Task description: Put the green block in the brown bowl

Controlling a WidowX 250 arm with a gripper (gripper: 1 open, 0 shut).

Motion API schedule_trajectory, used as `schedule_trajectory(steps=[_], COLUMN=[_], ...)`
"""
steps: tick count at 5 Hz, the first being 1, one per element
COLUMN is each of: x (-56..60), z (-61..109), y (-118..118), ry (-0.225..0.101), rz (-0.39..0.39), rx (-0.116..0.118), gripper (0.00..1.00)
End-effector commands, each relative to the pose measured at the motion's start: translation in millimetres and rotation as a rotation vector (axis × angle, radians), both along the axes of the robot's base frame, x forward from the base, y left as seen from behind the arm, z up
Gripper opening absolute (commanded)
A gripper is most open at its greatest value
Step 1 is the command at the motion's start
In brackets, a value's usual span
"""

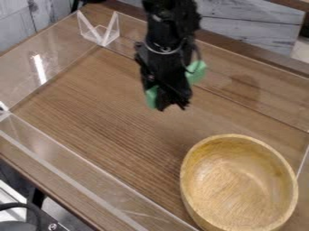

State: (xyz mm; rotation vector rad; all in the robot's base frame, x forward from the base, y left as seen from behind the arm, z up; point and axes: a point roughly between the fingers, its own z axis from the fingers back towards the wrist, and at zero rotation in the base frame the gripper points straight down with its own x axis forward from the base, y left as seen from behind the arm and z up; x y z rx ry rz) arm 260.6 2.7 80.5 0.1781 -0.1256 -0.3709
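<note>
I will let go of the green block with my gripper on the middle of the brown bowl's bottom (234, 187).
My black gripper (167, 97) hangs over the middle of the wooden table, pointing down, its jaws shut on the green block (193, 69). Bright green shows on the right side of the fingers and again at their lower left; the rest of the block is hidden by the gripper body. The brown bowl (241, 189), wide, shallow and of light tan wood, sits empty at the front right, well apart from the gripper.
Low clear plastic walls (72, 176) fence in the wooden tabletop (85, 108). A small clear plastic stand (97, 27) is at the back left. A pale wall runs behind the table.
</note>
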Motion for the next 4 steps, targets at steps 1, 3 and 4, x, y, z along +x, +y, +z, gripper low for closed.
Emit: schedule_trajectory(steps=[1,3,4], x=[-29.1,-60.7,-55.2], z=[24.5,9.6,-3.0], y=[-50.1,-105.0,-98.4], ry=[-0.047,-0.023,-0.011], rz=[-0.111,-0.217,-0.193], rx=[-0.01,0.002,-0.021], gripper=[0.0,0.0,0.0])
